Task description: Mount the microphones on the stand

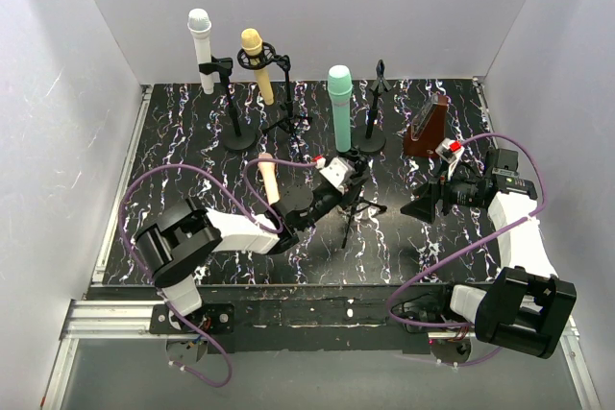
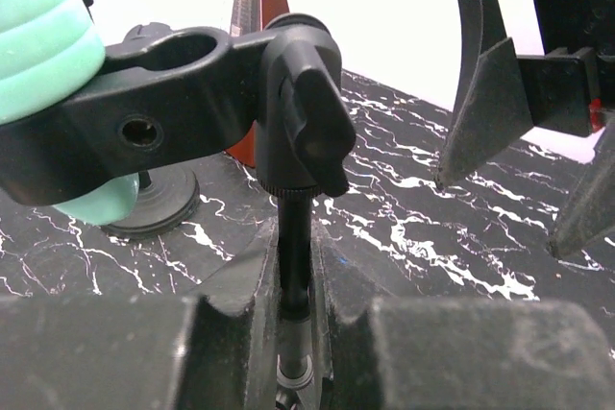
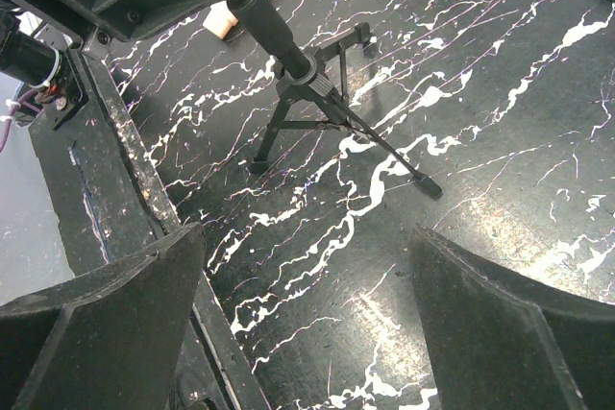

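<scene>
My left gripper is going to place the black tripod stand. It will set it down on the mat (image 1: 211,180) in front of the white microphone's stand.
My left gripper (image 1: 352,182) is shut on the thin pole (image 2: 294,266) of a small black tripod stand (image 3: 317,108); its clip (image 2: 163,108), holding the mint green microphone, shows above the jaws in the left wrist view (image 2: 294,280). The peach-pink microphone (image 1: 268,178) lies on the mat left of it, also showing in the right wrist view (image 3: 240,12). The white microphone (image 1: 201,49) and yellow microphone (image 1: 257,64) sit in stands at the back. The mint green microphone (image 1: 340,105) is held upright beside a round-base stand (image 1: 371,139). My right gripper (image 1: 426,203) is open and empty, facing the tripod (image 3: 307,324).
A brown wedge metronome (image 1: 425,128) stands at the back right, just beyond the right gripper. White walls close in the black marbled mat (image 1: 192,156) on three sides. The left arm's purple cable loops over the mat near the peach-pink microphone.
</scene>
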